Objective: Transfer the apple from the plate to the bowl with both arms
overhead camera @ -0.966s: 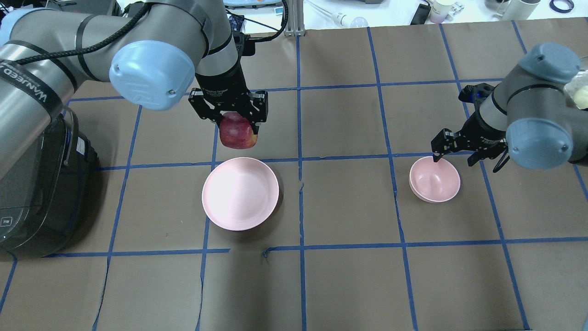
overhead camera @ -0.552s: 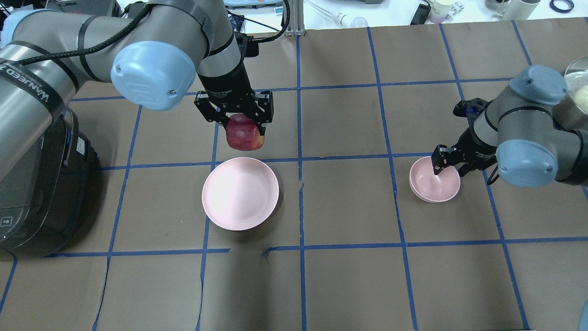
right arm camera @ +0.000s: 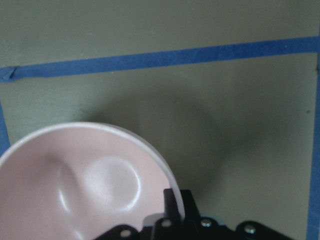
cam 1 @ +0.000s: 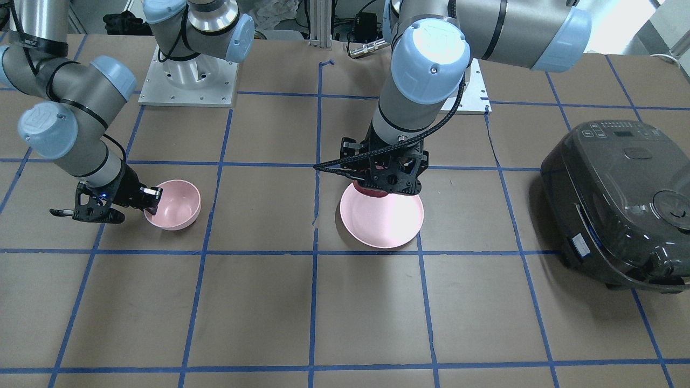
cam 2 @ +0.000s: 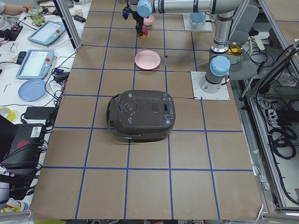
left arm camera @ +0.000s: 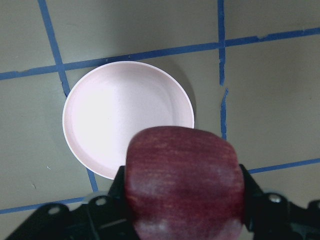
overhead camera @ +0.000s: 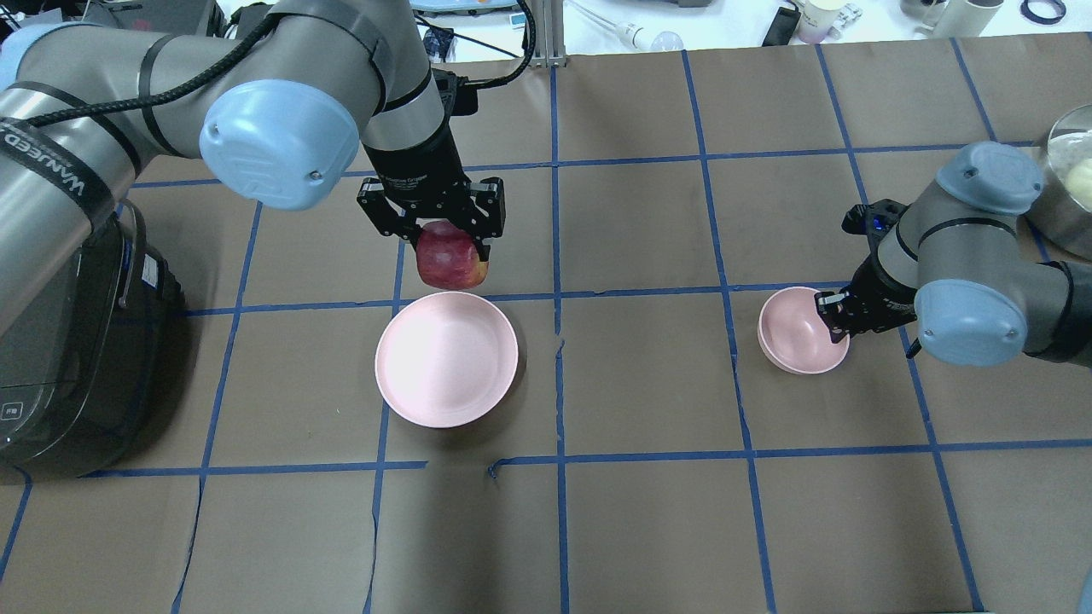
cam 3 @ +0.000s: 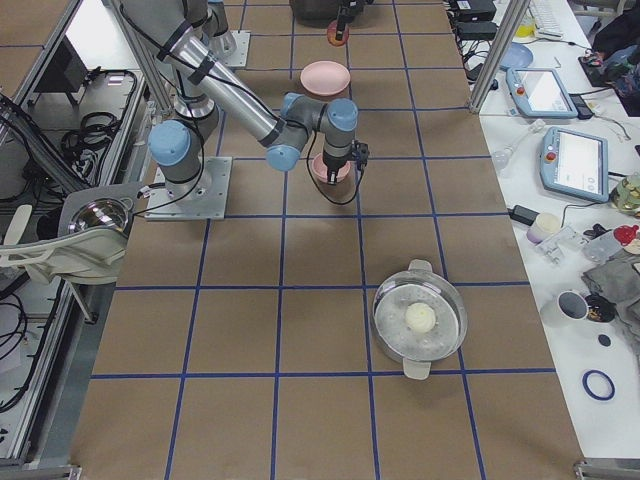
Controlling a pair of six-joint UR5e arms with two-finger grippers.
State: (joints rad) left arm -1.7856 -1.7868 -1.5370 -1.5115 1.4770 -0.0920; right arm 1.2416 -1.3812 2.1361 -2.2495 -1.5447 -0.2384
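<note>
I will release the small pink bowl with my right gripper on the empty taped square (cam 1: 268, 211) beside the wide pink plate.
The dark red apple (overhead camera: 451, 258) hangs in my left gripper (overhead camera: 450, 249), which is shut on it above the table, just past the far edge of the plate (overhead camera: 446, 358). The wide pink plate lies bare. In the left wrist view the apple (left arm camera: 184, 182) fills the jaws, with the plate (left arm camera: 120, 115) below and ahead. The small deep pink bowl (overhead camera: 798, 333) sits to the right. My right gripper (overhead camera: 834, 320) is low at the bowl's right rim and shut on it. The right wrist view shows one finger (right arm camera: 173, 204) over the rim of the bowl (right arm camera: 75, 185).
A black rice cooker (overhead camera: 60, 358) stands at the table's left end. A metal pot (overhead camera: 1066, 179) with a pale ball inside sits at the far right edge. Blue tape lines grid the brown table cover (overhead camera: 648, 512).
My right gripper has come down from above the bowl's far rim to its right rim and closed on it. The bowl shifted slightly left. My left gripper drifted a little with the apple.
</note>
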